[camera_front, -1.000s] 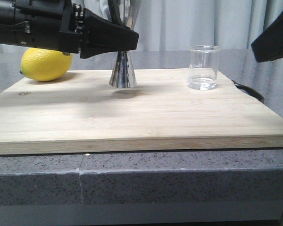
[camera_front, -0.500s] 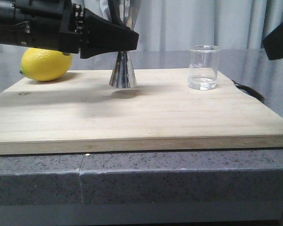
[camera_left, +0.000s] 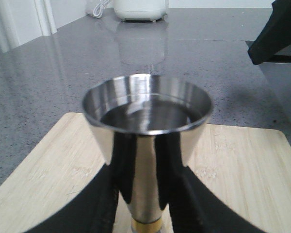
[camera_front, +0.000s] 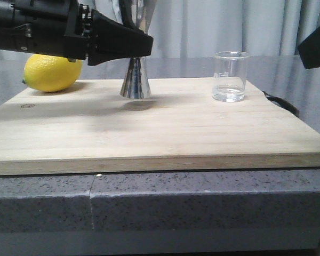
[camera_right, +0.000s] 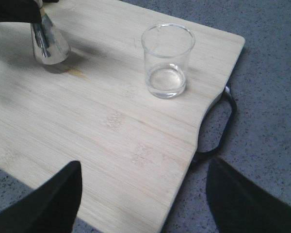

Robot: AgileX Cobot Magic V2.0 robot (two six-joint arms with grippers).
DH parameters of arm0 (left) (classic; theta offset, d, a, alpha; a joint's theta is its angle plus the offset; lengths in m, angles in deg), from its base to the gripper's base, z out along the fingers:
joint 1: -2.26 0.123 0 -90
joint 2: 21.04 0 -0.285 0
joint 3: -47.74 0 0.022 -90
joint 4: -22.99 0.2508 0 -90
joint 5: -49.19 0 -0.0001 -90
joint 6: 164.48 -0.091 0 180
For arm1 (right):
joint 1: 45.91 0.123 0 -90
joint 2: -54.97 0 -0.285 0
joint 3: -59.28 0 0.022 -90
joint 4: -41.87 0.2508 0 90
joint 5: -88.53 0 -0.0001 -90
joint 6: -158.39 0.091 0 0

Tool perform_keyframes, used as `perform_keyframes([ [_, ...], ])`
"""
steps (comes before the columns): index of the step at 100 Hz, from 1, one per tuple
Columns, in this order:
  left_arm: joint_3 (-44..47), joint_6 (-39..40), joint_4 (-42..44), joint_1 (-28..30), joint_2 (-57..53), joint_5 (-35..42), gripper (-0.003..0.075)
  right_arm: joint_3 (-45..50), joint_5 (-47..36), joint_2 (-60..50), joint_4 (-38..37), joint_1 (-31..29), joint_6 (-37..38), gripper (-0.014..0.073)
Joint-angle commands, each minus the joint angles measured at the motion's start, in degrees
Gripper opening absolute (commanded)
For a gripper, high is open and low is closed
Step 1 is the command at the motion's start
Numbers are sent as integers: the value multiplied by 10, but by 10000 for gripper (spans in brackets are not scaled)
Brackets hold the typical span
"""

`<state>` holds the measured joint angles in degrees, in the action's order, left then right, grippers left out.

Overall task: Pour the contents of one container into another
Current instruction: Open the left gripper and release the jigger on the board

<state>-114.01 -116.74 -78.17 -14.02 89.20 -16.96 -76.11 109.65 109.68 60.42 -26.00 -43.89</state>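
The bare wood has a spot a little way from the yellow lemon (camera_front: 117,102), toward the beaker. Next, my left gripper stands the steel jigger there.
The steel jigger (camera_front: 135,80) is at the back middle of the wooden board (camera_front: 149,128), its foot just above a dark shadow. My left gripper (camera_front: 145,45) is shut on its narrow waist. In the left wrist view the jigger (camera_left: 148,114) fills the middle between my black fingers (camera_left: 117,162), and only bare, shiny steel shows in its upper cup. The clear glass beaker (camera_front: 231,76) stands upright at the back right of the board, with at most a thin film at its bottom (camera_right: 167,80). My right gripper (camera_right: 144,167) hangs open over the board's near right edge, well short of the beaker.
A yellow lemon (camera_front: 52,72) lies at the board's back left corner, behind my left arm. A black handle (camera_right: 224,121) sticks out from the board's right side. Grey speckled counter (camera_front: 202,208) surrounds the board. A white appliance (camera_left: 138,8) stands far back.
My left gripper and the jigger have shifted slightly to the left. My right gripper has drawn back toward the upper right edge of the front view.
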Motion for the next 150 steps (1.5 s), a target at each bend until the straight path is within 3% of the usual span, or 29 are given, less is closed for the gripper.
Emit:
perform_keyframes([
  [1, -17, 6, -56, 14, -23, -58, 187, -13, -41, -5, -2, -4, -7, 482],
  [38, -15, 7, -33, 40, -23, -58, 187, -13, -59, -5, -11, -4, -7, 482],
  [134, -14, 7, -21, 44, -3, -58, 193, -13, -74, -5, -16, -4, -7, 482],
  [150, -14, 7, -21, 44, -3, -58, 240, -13, -74, -5, -16, -4, -7, 482],
])
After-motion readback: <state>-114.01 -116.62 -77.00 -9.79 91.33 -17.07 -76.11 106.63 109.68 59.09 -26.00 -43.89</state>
